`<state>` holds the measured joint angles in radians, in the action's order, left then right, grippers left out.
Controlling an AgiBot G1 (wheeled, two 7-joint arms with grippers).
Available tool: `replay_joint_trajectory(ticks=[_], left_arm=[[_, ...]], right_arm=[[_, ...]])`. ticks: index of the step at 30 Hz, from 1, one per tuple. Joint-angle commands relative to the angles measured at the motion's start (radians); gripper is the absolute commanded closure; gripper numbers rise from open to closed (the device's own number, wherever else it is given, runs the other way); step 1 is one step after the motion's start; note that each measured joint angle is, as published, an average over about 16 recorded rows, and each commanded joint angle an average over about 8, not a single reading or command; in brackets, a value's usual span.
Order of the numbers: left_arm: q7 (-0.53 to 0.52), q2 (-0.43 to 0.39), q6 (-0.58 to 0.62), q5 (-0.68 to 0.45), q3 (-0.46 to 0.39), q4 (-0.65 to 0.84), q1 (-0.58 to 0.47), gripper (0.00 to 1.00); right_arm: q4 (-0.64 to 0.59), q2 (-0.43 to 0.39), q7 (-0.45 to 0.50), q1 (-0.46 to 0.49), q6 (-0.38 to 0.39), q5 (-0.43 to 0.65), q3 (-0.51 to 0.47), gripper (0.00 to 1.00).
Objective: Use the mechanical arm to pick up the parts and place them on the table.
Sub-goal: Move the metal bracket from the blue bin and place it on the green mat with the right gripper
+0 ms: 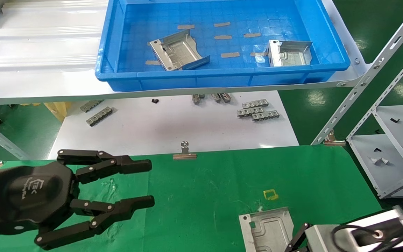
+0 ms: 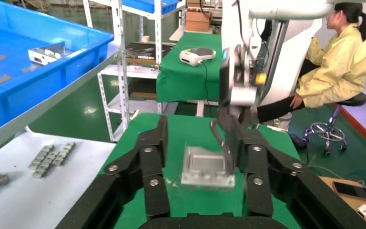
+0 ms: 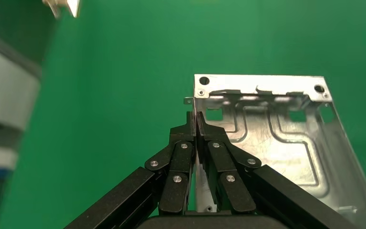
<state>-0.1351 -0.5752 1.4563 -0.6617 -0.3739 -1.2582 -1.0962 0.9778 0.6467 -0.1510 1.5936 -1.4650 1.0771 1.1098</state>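
The robot's right gripper will release the silver part over the small yellow square on the green cloth (image 1: 270, 187).
My right gripper (image 1: 297, 238) (image 3: 196, 117) is shut on the upright side flange of a silver part (image 1: 268, 229) (image 3: 271, 138), low over the green table (image 1: 205, 189) near its front right. I cannot tell whether the part touches the cloth. My left gripper (image 1: 151, 183) (image 2: 196, 138) is open and empty above the table's left side, pointing toward that part (image 2: 208, 167). Two more parts (image 1: 178, 50) (image 1: 287, 52) lie in the blue bin (image 1: 222, 75), one left of centre and one at the right.
The bin sits on a ribbed grey shelf (image 1: 40, 35) above a white board (image 1: 173, 122) with several grey clip strips (image 1: 257, 110). A binder clip (image 1: 184, 151) holds the cloth's far edge. A metal rack (image 1: 390, 150) stands at the right. A small yellow square (image 1: 270, 194) marks the cloth.
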Motion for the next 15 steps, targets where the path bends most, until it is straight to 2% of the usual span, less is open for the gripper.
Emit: replay_joint_trajectory(ticks=[1, 9, 15], left_arm=[[0.0, 0.0, 0.0, 0.0, 0.0, 0.0, 0.0, 0.0], [0.0, 0.0, 0.0, 0.0, 0.0, 0.0, 0.0, 0.0], [0.0, 0.0, 0.0, 0.0, 0.0, 0.0, 0.0, 0.0]], right_arm=[[-0.014, 0.007, -0.037, -0.044, 0.036, 0.047, 0.025, 1.0], [-0.172, 0.078, -0.178, -0.06, 0.14, 0.071, 0.008, 1.0], [-0.331, 0.141, -0.261, -0.034, 0.141, 0.08, 0.002, 1.0]])
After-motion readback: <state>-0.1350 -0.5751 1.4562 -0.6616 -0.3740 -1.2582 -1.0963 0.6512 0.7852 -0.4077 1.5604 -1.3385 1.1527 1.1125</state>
